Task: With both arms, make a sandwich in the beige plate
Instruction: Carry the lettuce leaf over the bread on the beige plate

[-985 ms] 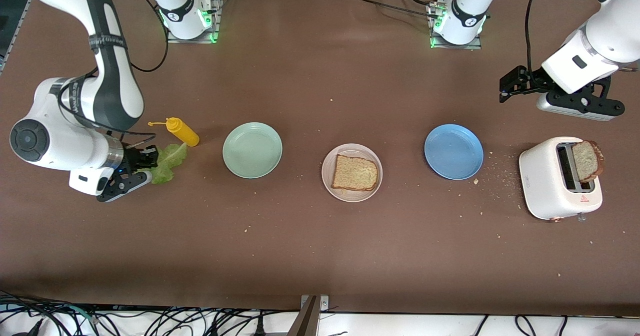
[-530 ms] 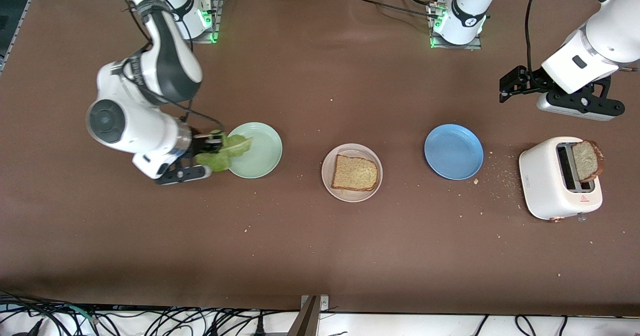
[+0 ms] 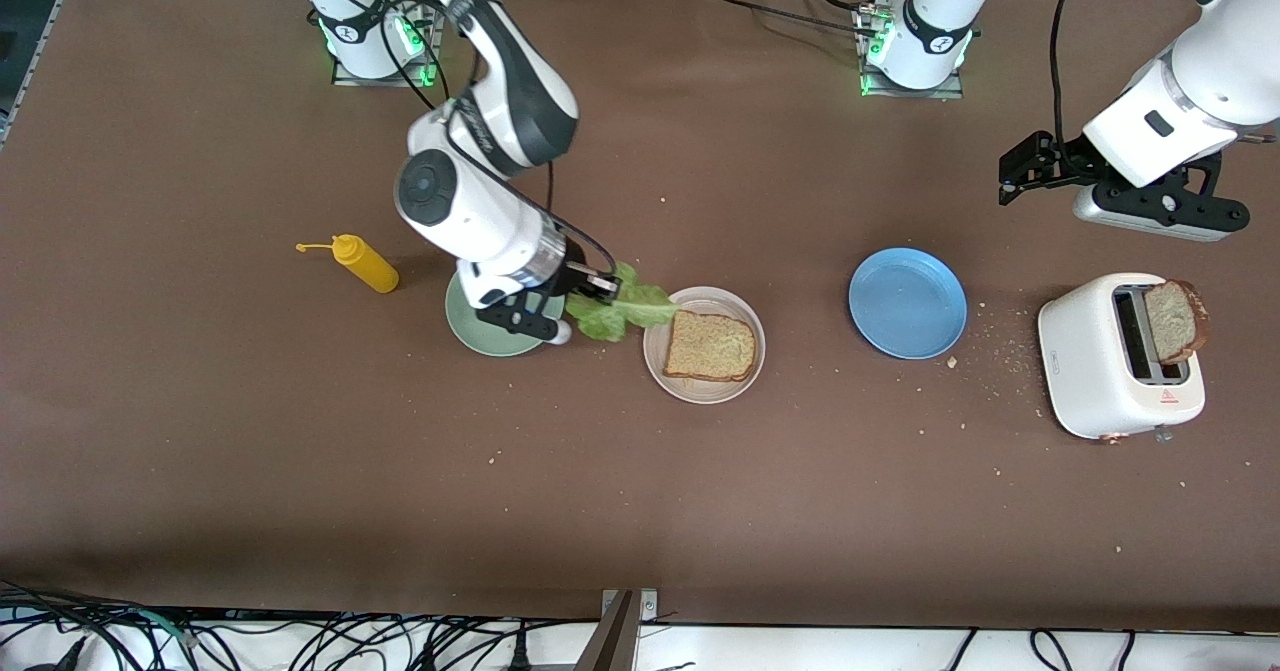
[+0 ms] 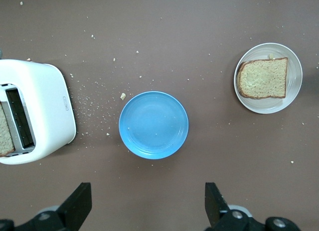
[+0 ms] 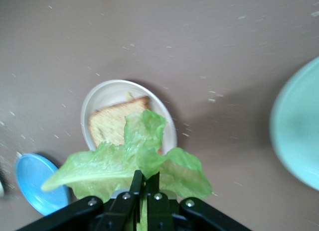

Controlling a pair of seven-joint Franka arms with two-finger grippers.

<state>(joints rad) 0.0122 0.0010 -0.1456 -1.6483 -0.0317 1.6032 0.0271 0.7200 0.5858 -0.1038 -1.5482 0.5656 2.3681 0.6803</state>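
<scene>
Next, my right gripper releases the green lettuce leaf on top of the brown bread slice (image 3: 704, 360) (image 5: 118, 116) in the beige plate.
The beige plate (image 3: 752, 335) sits mid-table with one brown bread slice (image 3: 709, 346) on it; both show in the right wrist view, the plate (image 5: 102, 94) and the slice (image 5: 112, 125). My right gripper (image 3: 596, 289) is shut on a crinkled green lettuce leaf (image 3: 622, 310) and holds it in the air between the mint-green plate (image 3: 475, 330) and the beige plate, the leaf's tip over the beige plate's rim. The leaf (image 5: 134, 159) hangs from the right gripper (image 5: 148, 181). A second bread slice (image 3: 1174, 321) stands in the white toaster (image 3: 1095, 366). My left gripper (image 3: 1012, 178) is open, waiting above the table near the toaster.
A yellow mustard bottle (image 3: 362, 261) lies toward the right arm's end. A blue plate (image 3: 907, 302) sits between the beige plate and the toaster; it shows in the left wrist view (image 4: 153, 124). Crumbs lie scattered around the toaster.
My right arm has carried the lettuce leaf from beside the mustard bottle, over the mint-green plate, to the beige plate's edge. The left arm has not moved.
</scene>
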